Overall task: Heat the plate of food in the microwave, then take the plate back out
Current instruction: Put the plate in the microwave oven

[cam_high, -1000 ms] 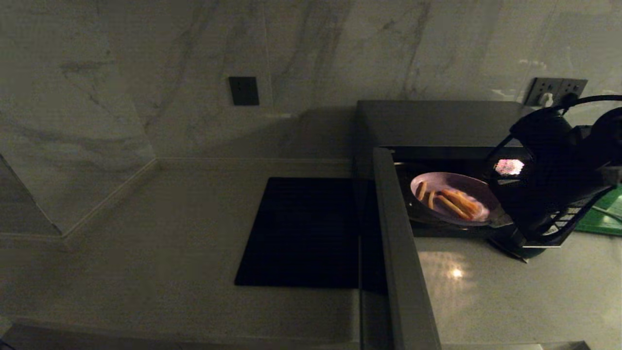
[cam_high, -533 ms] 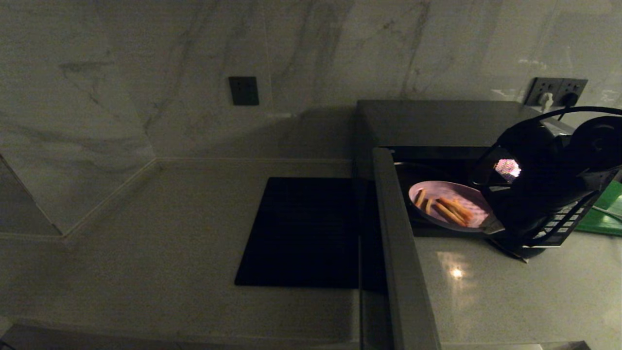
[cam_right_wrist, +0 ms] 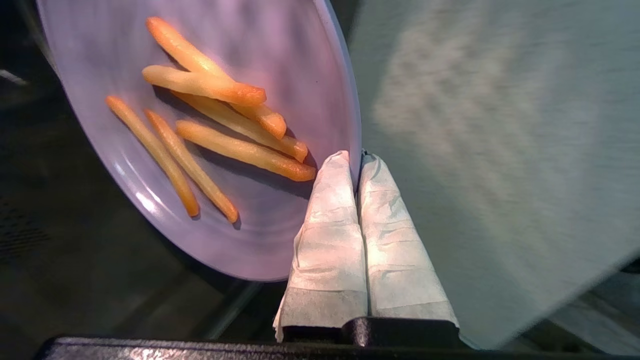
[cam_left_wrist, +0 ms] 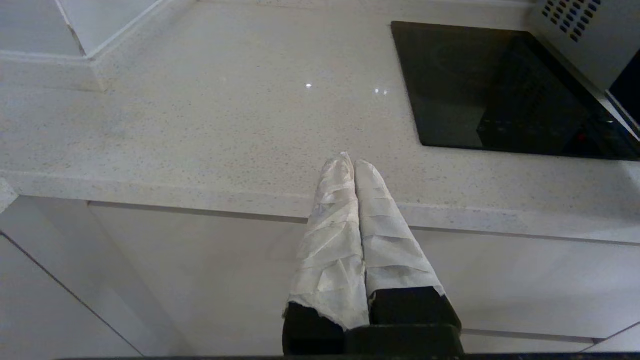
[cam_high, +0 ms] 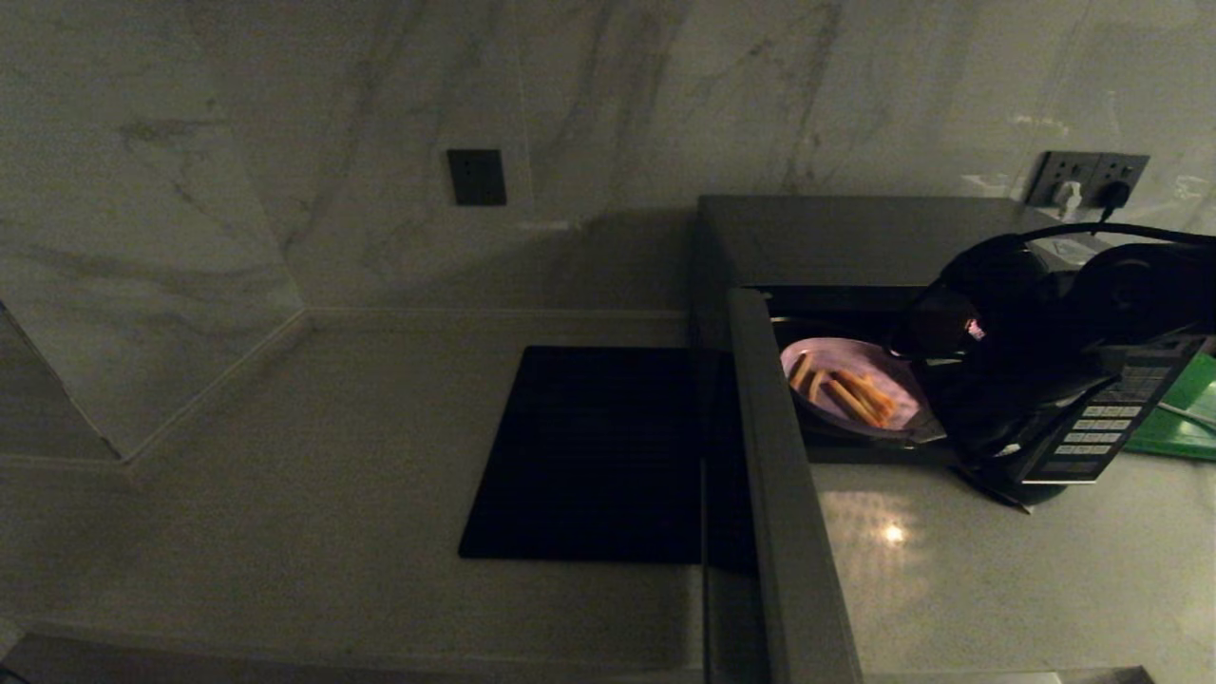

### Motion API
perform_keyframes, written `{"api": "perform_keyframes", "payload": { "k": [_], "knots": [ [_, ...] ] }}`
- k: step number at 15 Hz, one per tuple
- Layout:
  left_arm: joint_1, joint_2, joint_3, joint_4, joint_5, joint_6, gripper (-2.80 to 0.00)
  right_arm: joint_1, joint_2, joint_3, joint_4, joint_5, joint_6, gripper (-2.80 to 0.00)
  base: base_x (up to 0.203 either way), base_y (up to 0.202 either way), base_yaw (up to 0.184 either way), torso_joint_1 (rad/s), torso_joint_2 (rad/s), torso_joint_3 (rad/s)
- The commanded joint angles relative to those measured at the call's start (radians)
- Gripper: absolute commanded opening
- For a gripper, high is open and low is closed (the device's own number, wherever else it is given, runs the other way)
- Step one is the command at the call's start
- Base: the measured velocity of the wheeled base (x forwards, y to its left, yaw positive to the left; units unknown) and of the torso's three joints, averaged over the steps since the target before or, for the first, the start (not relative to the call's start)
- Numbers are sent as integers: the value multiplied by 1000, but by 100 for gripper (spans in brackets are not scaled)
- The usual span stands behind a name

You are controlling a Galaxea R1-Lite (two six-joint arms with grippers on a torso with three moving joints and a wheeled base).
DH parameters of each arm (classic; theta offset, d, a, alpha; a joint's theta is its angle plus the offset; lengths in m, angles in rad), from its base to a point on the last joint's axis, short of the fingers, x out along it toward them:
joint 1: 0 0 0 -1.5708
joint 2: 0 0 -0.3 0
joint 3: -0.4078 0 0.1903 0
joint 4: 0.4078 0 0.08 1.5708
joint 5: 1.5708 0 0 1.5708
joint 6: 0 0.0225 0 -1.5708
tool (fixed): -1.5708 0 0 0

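The plate of food, now in the mouth of the dark cavity, will go down on the microwave's bottom, just inside the front opening [cam_high: 846,399], and I should set it there with my right gripper.
The microwave [cam_high: 855,237] stands at the back right with its door [cam_high: 779,475] swung open toward me. The plate of food [cam_high: 850,389], a pale lavender plate with several orange fries, sits in the mouth of the dark cavity. My right gripper [cam_high: 936,432] is shut on the plate's near right rim. The right wrist view shows the plate of food [cam_right_wrist: 225,100] with its rim pinched between the taped fingers of the right gripper [cam_right_wrist: 356,160]. My left gripper [cam_left_wrist: 351,162] is shut with nothing in it, parked over the counter's front edge, out of the head view.
A flat black slab [cam_high: 589,456] lies in the counter just left of the open door. A green board [cam_high: 1183,418] lies right of the microwave, past its button panel [cam_high: 1102,427]. Wall sockets [cam_high: 1088,176] sit behind the oven. Bare counter [cam_high: 997,579] lies in front.
My right arm has carried the plate leftward and deeper into the microwave's opening. The grip on the rim is unchanged, and the left arm has not moved.
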Motion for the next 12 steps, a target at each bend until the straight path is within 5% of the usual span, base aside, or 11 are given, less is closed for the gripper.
{"api": "perform_keyframes", "payload": {
  "k": [1,12],
  "knots": [
    [0,2,0,0,0,-1,-280,9,31,-3,-7,0,11,-280,0,0,0,0,0,0],
    [0,0,0,0,0,-1,-280,11,149,-91,-8,-1,10,-280,0,0,0,0,0,0]
  ]
}}
